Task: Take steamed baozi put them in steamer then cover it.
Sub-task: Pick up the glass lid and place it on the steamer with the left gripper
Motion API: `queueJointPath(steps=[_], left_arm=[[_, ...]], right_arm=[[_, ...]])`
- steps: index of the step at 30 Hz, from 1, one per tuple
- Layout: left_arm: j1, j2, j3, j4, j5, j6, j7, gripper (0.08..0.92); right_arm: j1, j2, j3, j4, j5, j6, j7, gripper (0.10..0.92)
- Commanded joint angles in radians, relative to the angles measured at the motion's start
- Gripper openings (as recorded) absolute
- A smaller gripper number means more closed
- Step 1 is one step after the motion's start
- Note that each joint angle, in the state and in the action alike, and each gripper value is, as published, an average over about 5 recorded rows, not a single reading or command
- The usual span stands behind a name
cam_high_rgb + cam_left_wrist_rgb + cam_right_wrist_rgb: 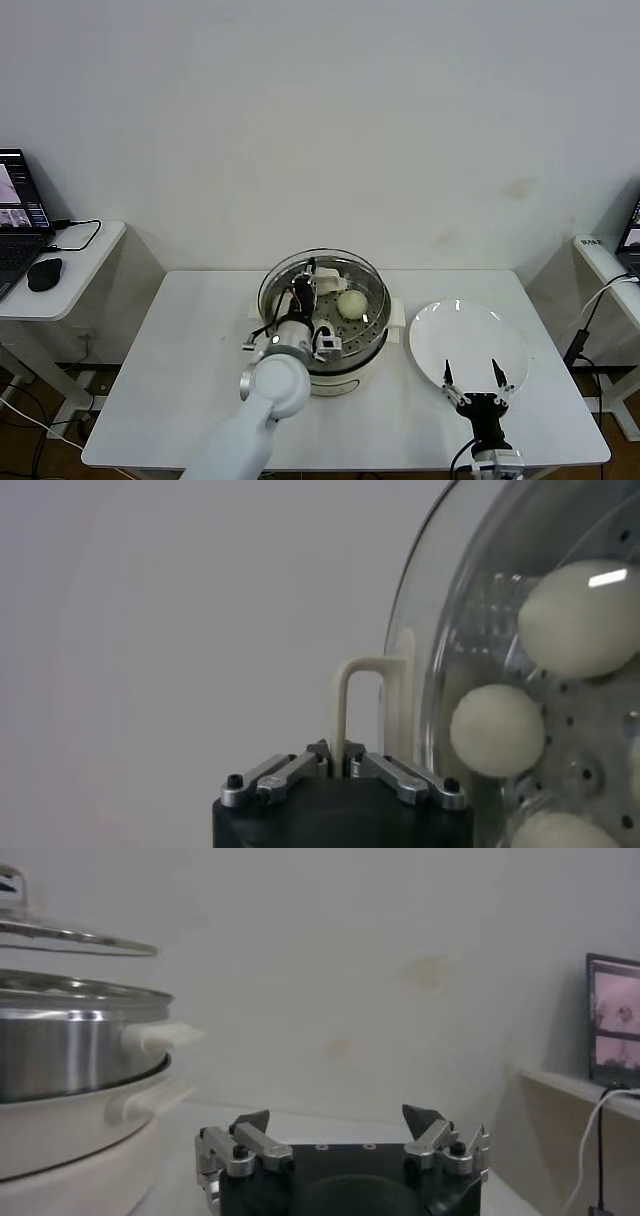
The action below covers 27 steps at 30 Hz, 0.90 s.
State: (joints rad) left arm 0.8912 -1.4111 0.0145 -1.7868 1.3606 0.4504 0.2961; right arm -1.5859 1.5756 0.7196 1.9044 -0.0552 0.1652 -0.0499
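Note:
Next, the left gripper releases the glass cover, now held over the pot, on top of the steel pot (328, 301), covering the baozi.
The steamer (372, 343), a shiny steel pot on a cream-white base, stands mid-table. My left gripper (304, 292) is shut on the cream bar handle (360, 685) of the glass cover (345, 266) and holds it over the pot. In the right wrist view the cover (70, 940) hangs a little above the pot's rim (80, 998). One baozi (351, 303) shows through the glass in the head view. Four baozi (497, 730) show on the perforated tray in the left wrist view, one only at the right edge. My right gripper (477, 378) is open and empty over the plate's near edge.
A flat white plate (468, 335) lies right of the steamer, with nothing on it. A side table with a laptop and mouse (44, 272) stands at the far left. Another side table with cables (608, 262) stands at the far right.

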Motion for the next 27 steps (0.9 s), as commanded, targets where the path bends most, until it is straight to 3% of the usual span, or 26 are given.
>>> queueJointPath(steps=[1, 27], left_arm=[[0.039, -0.040, 0.005, 0.011, 0.098, -0.005, 0.012, 0.150], [0.030, -0.074, 0.020, 0.057, 0.131, -0.020, 0.007, 0.150]], right_arm=[[0.001, 0.001, -0.003, -0.002, -0.004, 0.002, -0.001, 0.822], [0.000, -0.002, -0.009, -0.015, -0.001, 0.008, -0.006, 0.823]])
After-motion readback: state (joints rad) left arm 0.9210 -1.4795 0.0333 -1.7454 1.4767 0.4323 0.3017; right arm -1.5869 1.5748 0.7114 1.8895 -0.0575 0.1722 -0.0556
